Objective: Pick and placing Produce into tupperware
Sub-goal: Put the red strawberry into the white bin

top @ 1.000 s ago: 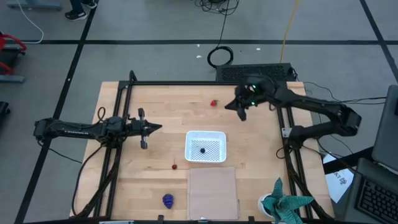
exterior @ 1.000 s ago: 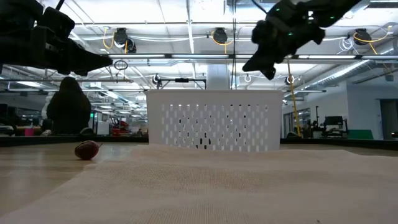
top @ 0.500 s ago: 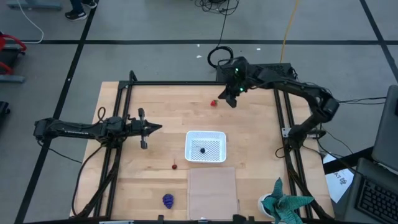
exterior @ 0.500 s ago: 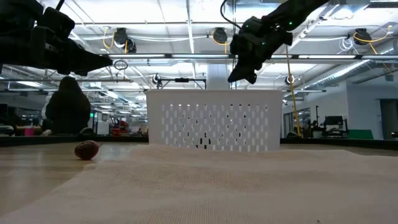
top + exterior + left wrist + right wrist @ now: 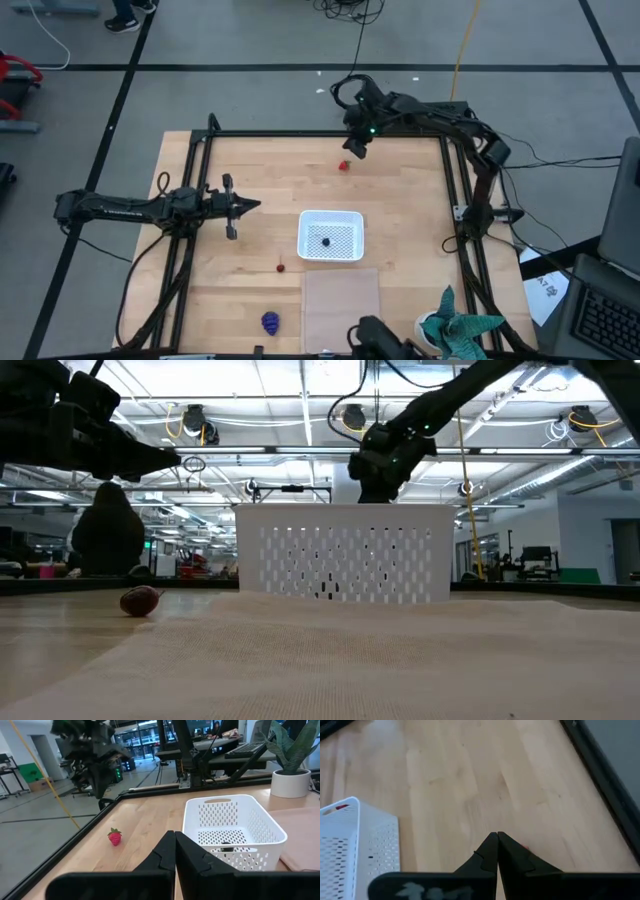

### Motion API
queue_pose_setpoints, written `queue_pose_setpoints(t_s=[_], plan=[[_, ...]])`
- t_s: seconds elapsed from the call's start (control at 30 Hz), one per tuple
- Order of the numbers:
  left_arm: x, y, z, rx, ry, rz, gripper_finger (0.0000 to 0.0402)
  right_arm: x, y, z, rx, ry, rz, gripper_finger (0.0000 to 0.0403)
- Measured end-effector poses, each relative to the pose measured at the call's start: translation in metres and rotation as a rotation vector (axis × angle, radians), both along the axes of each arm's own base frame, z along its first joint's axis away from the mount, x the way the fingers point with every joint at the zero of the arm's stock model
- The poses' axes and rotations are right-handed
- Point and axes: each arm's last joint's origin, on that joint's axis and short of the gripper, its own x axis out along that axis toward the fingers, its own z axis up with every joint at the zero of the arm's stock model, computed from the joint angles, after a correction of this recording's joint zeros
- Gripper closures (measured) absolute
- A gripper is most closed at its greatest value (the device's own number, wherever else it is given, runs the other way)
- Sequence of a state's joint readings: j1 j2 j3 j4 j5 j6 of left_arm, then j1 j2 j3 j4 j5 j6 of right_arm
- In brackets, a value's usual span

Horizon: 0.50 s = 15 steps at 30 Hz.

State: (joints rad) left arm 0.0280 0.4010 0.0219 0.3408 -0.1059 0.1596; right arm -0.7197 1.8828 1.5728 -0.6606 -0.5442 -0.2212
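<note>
Next, my right gripper will go to the red strawberry's body (image 5: 344, 165) (image 5: 525, 847) and close there, around its wide part beside the leaves.
The red strawberry (image 5: 343, 166) lies on the wood near the far edge and also shows in the left wrist view (image 5: 115, 837). My right gripper (image 5: 352, 150) is shut and hovers just on the far side of it. In the right wrist view only a red speck of the strawberry (image 5: 525, 848) shows beside my right gripper (image 5: 497, 837). The white tub (image 5: 331, 235) holds the dark berry (image 5: 325, 241). The cherry (image 5: 281, 267) and the grape bunch (image 5: 270, 322) lie on the table. My left gripper (image 5: 250, 204) waits shut, left of the tub.
A pale tan panel (image 5: 342, 310) lies flat just near of the tub. A teal-and-white plant-like object (image 5: 458, 330) stands at the near right corner. Black frame rails (image 5: 196, 240) run along the table's left, right and far sides. A person (image 5: 110, 530) sits in the room beyond.
My right gripper has swung toward the table's left and far edge, from right of the strawberry to just beyond it, staying shut. The left arm, the tub and the fruits have kept still.
</note>
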Motion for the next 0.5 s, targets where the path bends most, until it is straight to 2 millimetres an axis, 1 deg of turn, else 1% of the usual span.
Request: queue_pose_setpoints(t_s=[0.13,0.3,0.5], plan=[[0.000,0.000,0.000,0.000,0.001,0.000,0.0398,0.007,-0.008,-0.003,-0.012,0.090,0.024,0.0403],[0.000,0.000,0.000,0.001,0.001,0.000,0.0398,0.014,-0.012,-0.007,-0.139,0.277,0.090,0.0403],[0.000,0.000,0.000,0.001,0.002,0.000,0.0398,0.022,-0.013,-0.010,-0.217,0.275,0.160,0.0403]])
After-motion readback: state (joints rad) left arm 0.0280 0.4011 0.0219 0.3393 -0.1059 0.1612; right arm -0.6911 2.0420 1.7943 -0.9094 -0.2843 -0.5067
